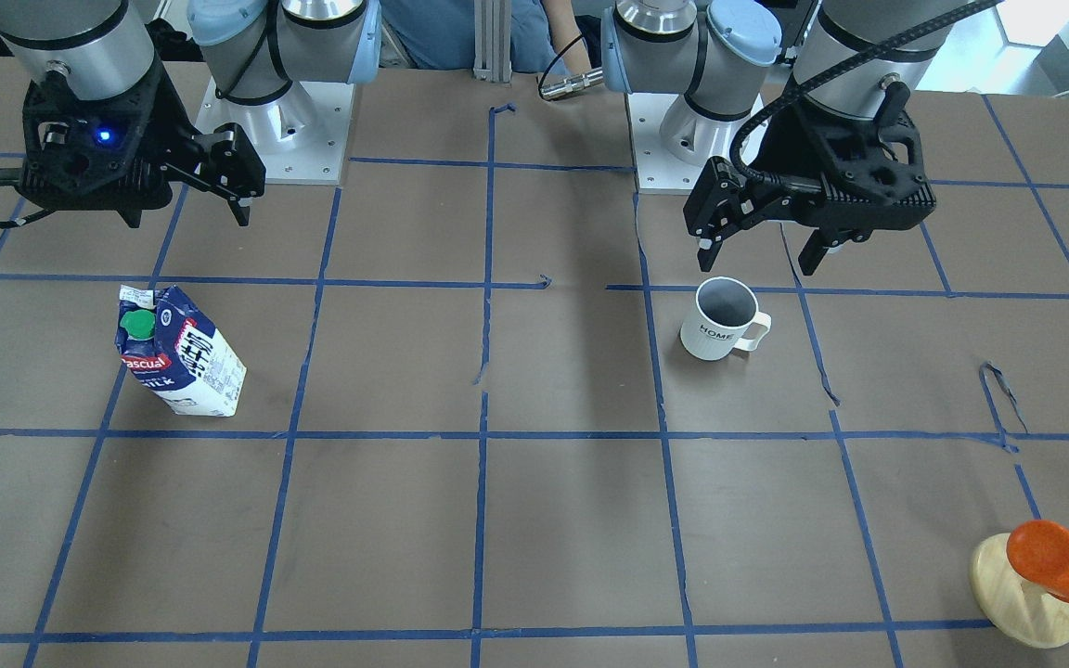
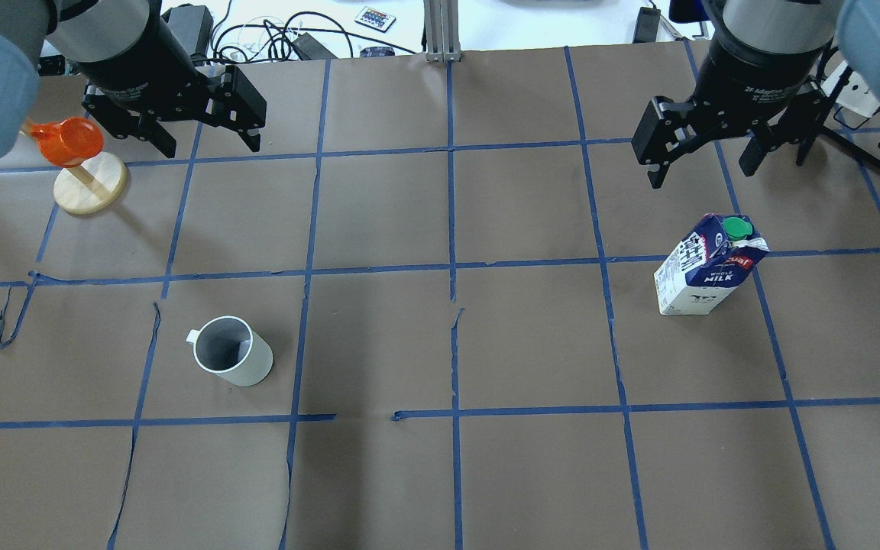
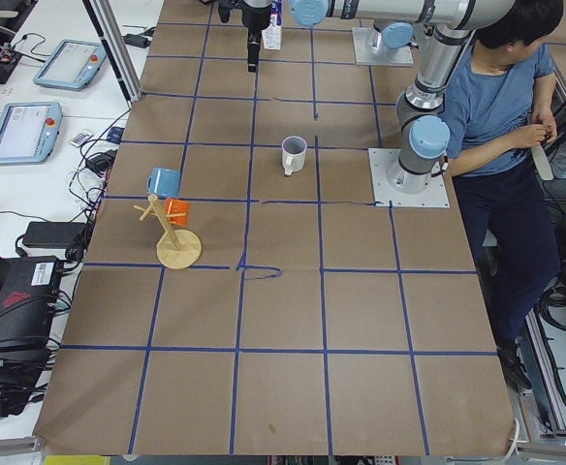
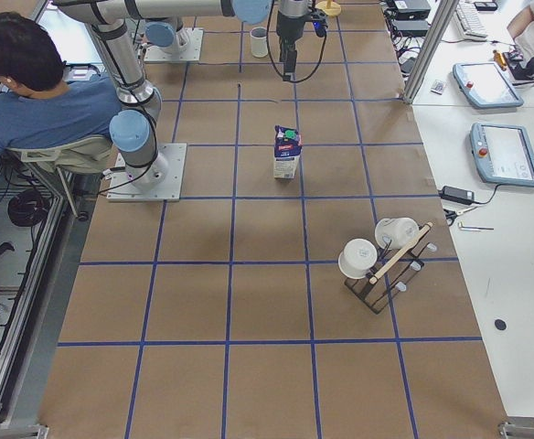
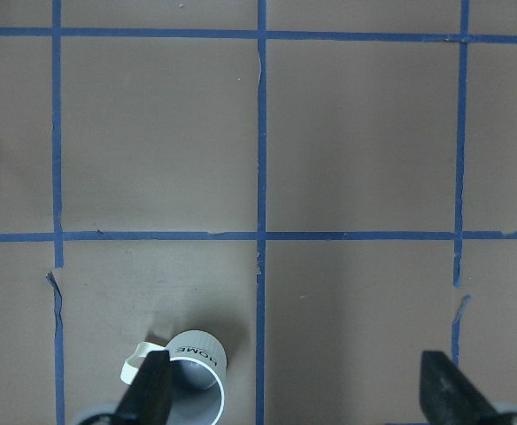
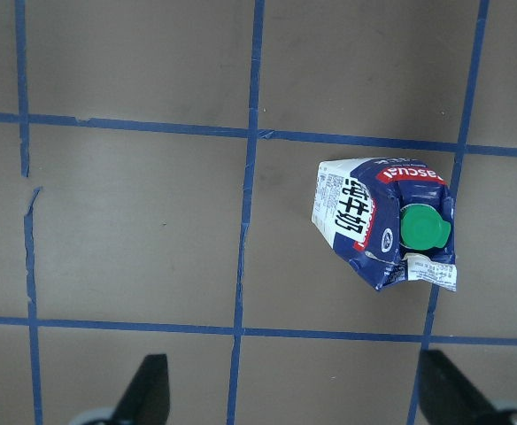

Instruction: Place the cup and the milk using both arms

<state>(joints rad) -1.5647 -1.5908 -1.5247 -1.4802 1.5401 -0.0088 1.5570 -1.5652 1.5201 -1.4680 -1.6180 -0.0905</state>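
The robot's left gripper will close on the white cup's rim [image 1: 698, 297] [image 5: 223, 392], on the side across from the cup's handle.
The white cup [image 1: 725, 320] stands upright on the brown table, its handle toward the view's right; it also shows in the overhead view [image 2: 232, 351]. My left gripper [image 1: 757, 255] hangs open and empty above it, and the left wrist view has the cup [image 5: 196, 372] at the bottom edge next to one finger. The navy and white milk carton [image 1: 177, 353] with a green cap stands upright on the other side [image 2: 707, 267]. My right gripper [image 2: 703, 172] is open and empty above it; the carton [image 6: 387, 221] lies ahead of its fingers.
A wooden stand with an orange cup [image 1: 1040, 575] sits at the table edge on my left side [image 2: 81, 168]. A rack with white cups [image 4: 377, 256] stands on my right side. A seated person [image 3: 501, 97] is behind the arm bases. Blue tape lines grid the table.
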